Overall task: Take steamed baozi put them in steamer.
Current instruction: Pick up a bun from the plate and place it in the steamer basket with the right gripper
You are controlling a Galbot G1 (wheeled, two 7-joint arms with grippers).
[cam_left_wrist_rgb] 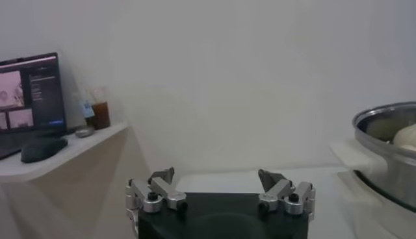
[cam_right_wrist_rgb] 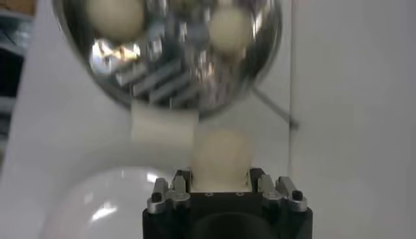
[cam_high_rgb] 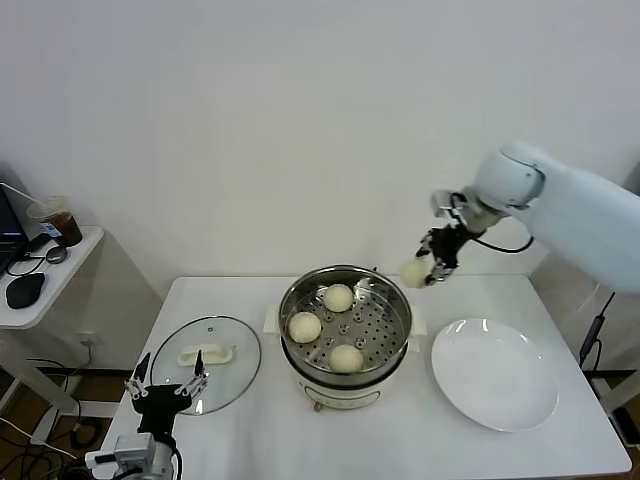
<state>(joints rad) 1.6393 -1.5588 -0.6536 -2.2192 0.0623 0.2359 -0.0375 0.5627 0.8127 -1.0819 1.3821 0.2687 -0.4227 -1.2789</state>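
The baozi in my right gripper should be let go on the tray's plate side (cam_high_rgb: 370, 319) (cam_right_wrist_rgb: 181, 72), between the back baozi and the front baozi.
The steamer (cam_high_rgb: 346, 375) is a shiny steel pot on a cream base at the table's middle. Three cream-white baozi lie on its perforated tray: one at the back (cam_high_rgb: 338, 297), one at the left (cam_high_rgb: 304, 327), one at the front (cam_high_rgb: 346, 358). My right gripper (cam_high_rgb: 424, 270) is shut on a fourth baozi (cam_high_rgb: 414, 273) and holds it in the air just right of the pot's far rim. In the right wrist view that baozi (cam_right_wrist_rgb: 221, 154) sits between the fingers, with the steamer (cam_right_wrist_rgb: 169, 84) beyond it. My left gripper (cam_high_rgb: 167, 382) is open and parked at the table's front left.
A glass lid with a white handle (cam_high_rgb: 207, 353) lies left of the steamer, close behind my left gripper. A white plate (cam_high_rgb: 494, 373) lies right of the steamer. A side shelf (cam_high_rgb: 40, 275) with a mouse and a drink cup stands at the far left.
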